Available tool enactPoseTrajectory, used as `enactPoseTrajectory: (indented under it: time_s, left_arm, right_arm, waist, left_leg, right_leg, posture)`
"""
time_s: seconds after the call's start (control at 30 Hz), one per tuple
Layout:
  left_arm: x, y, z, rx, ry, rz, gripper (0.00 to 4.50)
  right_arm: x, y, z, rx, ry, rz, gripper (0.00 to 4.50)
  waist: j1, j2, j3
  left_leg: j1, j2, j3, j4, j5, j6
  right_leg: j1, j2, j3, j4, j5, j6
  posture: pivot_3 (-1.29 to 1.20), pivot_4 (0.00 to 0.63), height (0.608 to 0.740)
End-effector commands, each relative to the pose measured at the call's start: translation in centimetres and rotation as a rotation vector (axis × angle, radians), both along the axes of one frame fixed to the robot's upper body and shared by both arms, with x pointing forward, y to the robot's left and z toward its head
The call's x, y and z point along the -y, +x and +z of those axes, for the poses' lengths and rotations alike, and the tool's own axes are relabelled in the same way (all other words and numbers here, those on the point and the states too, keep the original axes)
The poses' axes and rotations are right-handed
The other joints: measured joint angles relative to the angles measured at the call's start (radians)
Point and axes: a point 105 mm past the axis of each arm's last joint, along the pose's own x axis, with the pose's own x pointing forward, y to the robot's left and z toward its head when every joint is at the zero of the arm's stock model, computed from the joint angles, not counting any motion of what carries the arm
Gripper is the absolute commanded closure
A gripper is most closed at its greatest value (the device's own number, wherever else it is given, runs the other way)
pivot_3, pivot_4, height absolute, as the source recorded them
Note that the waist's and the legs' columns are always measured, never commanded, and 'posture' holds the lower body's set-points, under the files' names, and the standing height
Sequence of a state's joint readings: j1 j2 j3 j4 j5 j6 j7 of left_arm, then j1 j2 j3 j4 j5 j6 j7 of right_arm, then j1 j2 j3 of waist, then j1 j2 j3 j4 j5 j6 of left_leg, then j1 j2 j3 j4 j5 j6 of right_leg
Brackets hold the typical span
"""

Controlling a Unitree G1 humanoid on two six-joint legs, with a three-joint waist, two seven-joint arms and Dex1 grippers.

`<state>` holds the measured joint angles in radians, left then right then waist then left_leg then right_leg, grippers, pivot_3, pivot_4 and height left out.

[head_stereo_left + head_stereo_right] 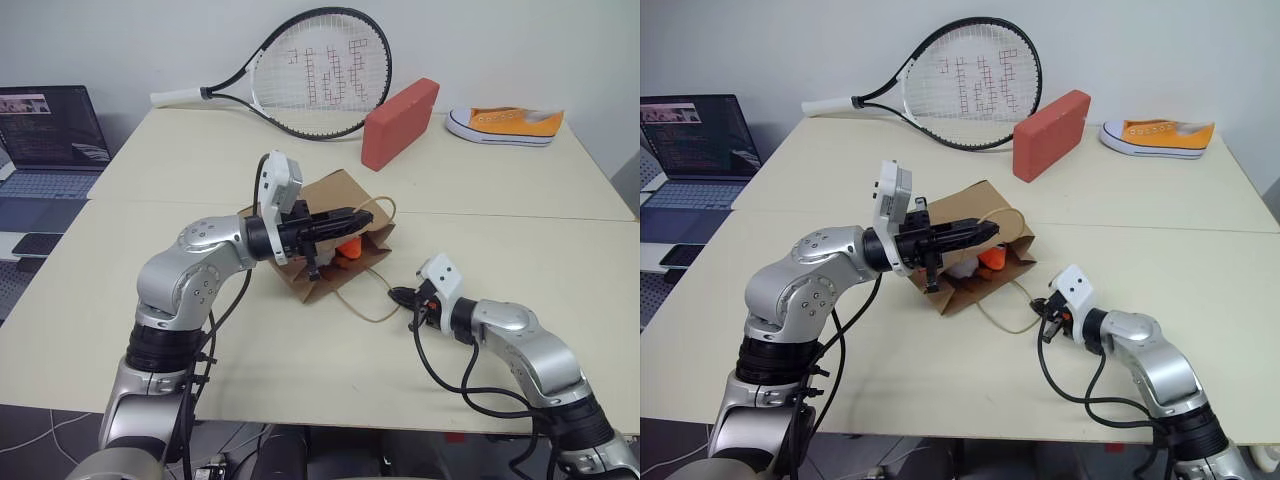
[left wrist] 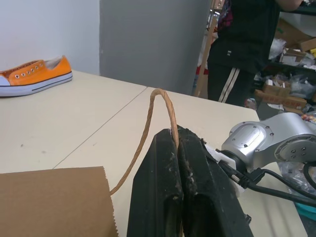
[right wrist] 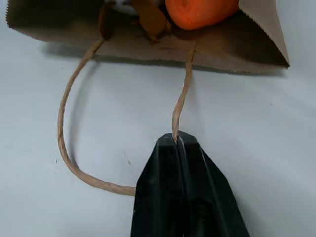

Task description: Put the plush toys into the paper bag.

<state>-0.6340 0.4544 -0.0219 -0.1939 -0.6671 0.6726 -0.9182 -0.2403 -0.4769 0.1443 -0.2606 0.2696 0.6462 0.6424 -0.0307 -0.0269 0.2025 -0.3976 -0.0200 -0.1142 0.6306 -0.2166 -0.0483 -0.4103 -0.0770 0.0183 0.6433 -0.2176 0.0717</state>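
My left gripper needs to pull the paper bag, now tipped over on the table, up by its handle before letting go, so it stands upright on the table [image 1: 376, 272] between the red block and near edge.
The brown paper bag [image 1: 318, 205] lies on its side mid-table, mouth toward my right arm. An orange plush toy [image 1: 349, 249] sits just inside the mouth, also seen as the orange plush [image 3: 200, 12], with a brown bit [image 3: 150, 19] of another toy beside it. A patch of white plush [image 1: 962, 268] shows in the opening. My left gripper [image 1: 362, 215] is shut on the upper loop handle [image 2: 159, 101] and holds it off the table. My right gripper [image 3: 176, 137] is shut on the lower loop handle [image 3: 63, 143], low over the table just in front of the bag.
A tennis racket [image 1: 310, 75], a red block [image 1: 400, 122] and an orange-and-white sneaker [image 1: 505, 123] lie at the far side of the table. A laptop [image 1: 50, 130] and a phone [image 1: 35, 243] sit on the desk to the left. A person [image 2: 247, 44] stands beyond the table.
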Motion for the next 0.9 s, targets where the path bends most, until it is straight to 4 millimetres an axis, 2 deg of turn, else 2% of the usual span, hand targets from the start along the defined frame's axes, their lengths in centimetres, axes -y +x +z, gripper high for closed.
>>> enactPoseTrajectory:
  time_s: [0.03,0.13,0.27,0.33,0.53,0.73,0.8,0.9]
  left_arm:
    - [-0.8,0.6,2.0,0.077,-0.051,0.057,4.50]
    - [-1.3,1.1,2.7,0.086,-0.068,0.082,4.50]
    - [-2.4,1.1,4.0,0.079,-0.072,0.077,4.50]
    - [-2.9,1.3,5.3,0.083,-0.088,0.083,4.50]
    - [-3.5,2.0,7.6,0.072,-0.084,0.097,4.50]
    - [-3.4,3.1,8.2,0.053,-0.053,0.125,4.50]
    - [-3.2,3.6,8.3,0.049,-0.048,0.128,4.50]
    - [-2.3,3.8,7.4,0.042,-0.019,0.091,4.50]
  right_arm:
    - [0.4,0.9,2.3,0.041,0.081,-0.037,4.44]
    - [0.8,0.7,4.4,0.031,0.172,-0.038,4.44]
    - [1.6,-0.2,8.5,0.009,0.319,-0.013,4.44]
    - [2.0,-0.7,10.9,0.019,0.376,0.015,4.44]
    - [3.5,-1.9,15.7,0.047,0.412,0.050,4.44]
    - [5.0,-2.2,18.8,0.048,0.411,0.028,4.44]
    - [5.4,-2.0,19.4,0.045,0.396,0.010,4.44]
    - [5.6,-1.7,19.4,0.028,0.380,-0.002,4.44]
  waist:
    - [0.000,0.000,0.000]
    - [0.001,0.000,0.000]
    - [0.001,0.000,0.000]
    - [0.001,0.000,0.000]
    - [0.001,0.000,0.000]
    - [0.001,0.000,0.000]
    - [0.001,0.000,0.000]
    - [0.001,0.000,0.000]
  left_leg:
    - [0.000,0.000,0.000,0.000,0.000,0.000]
    - [0.000,0.000,0.000,0.000,0.000,0.000]
    - [-0.001,0.000,-0.001,0.000,0.000,0.000]
    - [0.000,0.000,-0.001,0.000,0.000,0.000]
    - [-0.001,0.000,-0.001,0.000,0.000,0.000]
    - [-0.001,0.000,-0.001,0.000,0.000,0.000]
    - [-0.002,0.000,0.000,0.000,0.000,0.000]
    - [-0.002,0.000,0.000,0.000,0.000,0.000]
  right_leg:
    - [0.000,0.000,0.000,0.000,0.000,0.000]
    - [0.000,0.000,0.000,0.000,0.000,0.000]
    - [0.000,0.000,0.000,0.000,0.000,0.000]
    - [0.000,0.000,-0.001,0.000,0.000,0.000]
    - [0.000,0.000,-0.001,0.000,0.000,0.000]
    - [0.000,0.000,-0.001,0.000,0.000,0.000]
    - [-0.001,0.000,-0.001,0.000,0.000,0.000]
    - [-0.001,0.000,-0.001,-0.001,0.000,0.000]
  posture:
    - [0.00,0.150,0.740]
    - [0.00,0.150,0.740]
    - [0.00,0.150,0.740]
    - [0.00,0.150,0.740]
    - [0.00,0.150,0.740]
    - [0.00,0.150,0.740]
    - [0.00,0.150,0.740]
    - [0.00,0.150,0.740]
